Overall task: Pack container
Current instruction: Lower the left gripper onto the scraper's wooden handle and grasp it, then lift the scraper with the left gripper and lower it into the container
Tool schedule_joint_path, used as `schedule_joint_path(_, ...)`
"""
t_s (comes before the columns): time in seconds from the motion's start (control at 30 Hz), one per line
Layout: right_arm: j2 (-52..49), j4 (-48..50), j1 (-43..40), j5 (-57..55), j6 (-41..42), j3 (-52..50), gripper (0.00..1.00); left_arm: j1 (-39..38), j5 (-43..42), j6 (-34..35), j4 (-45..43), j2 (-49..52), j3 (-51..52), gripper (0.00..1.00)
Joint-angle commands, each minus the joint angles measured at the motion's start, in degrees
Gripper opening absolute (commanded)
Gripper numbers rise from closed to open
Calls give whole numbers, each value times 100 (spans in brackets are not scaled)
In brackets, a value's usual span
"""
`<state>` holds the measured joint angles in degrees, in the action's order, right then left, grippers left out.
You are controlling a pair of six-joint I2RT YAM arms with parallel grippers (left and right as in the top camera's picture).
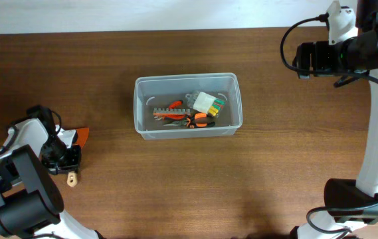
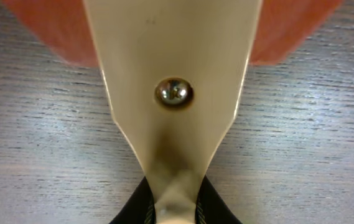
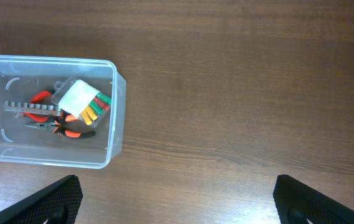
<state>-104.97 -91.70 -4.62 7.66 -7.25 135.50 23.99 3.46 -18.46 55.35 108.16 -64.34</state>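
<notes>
The robot's left gripper should release the scraper in the clear container, on top of the orange-handled pliers (image 1: 179, 123).
The clear container (image 1: 138, 106) stands mid-table and holds orange-handled pliers (image 1: 198, 120), a small case of coloured bits (image 1: 208, 103) and a grey toothed strip (image 1: 175, 108). It also shows in the right wrist view (image 3: 116, 93). My left gripper (image 1: 66, 159) is low at the table's left, shut on the tan handle of a scraper (image 2: 173, 93) with an orange blade (image 1: 82, 136). The scraper is held up off the wood. My right gripper (image 3: 177, 193) is open and empty, held high to the right of the container.
The brown wooden table (image 1: 275, 166) runs to a pale back edge (image 1: 109, 20). The right arm's white base and cables (image 1: 375, 172) stand at the right edge. The left arm's body (image 1: 16, 192) fills the lower left corner.
</notes>
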Motion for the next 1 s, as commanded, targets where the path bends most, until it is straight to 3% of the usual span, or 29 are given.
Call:
schedule_joint_path(0.0, -31, 15, 4, 76, 26, -35, 99, 17, -374, -28, -74, 57, 136, 2)
schedule_joint_path(0.33, -31, 15, 4, 76, 26, -35, 99, 2, -372, 278, 13, 52, -173, 2)
schedule_joint_path(0.73, -31, 17, 4, 76, 26, -35, 99, -562, -350, 243, 1143, -595, -2293, 2)
schedule_joint_path(0.83, -31, 17, 4, 76, 26, -35, 99, -955, -350, -31, 1287, -828, -2782, 2)
schedule_joint_path(0.97, -31, 17, 4, 76, 24, -35, 99, -1797, -352, -1027, 1287, -1056, -3228, 2)
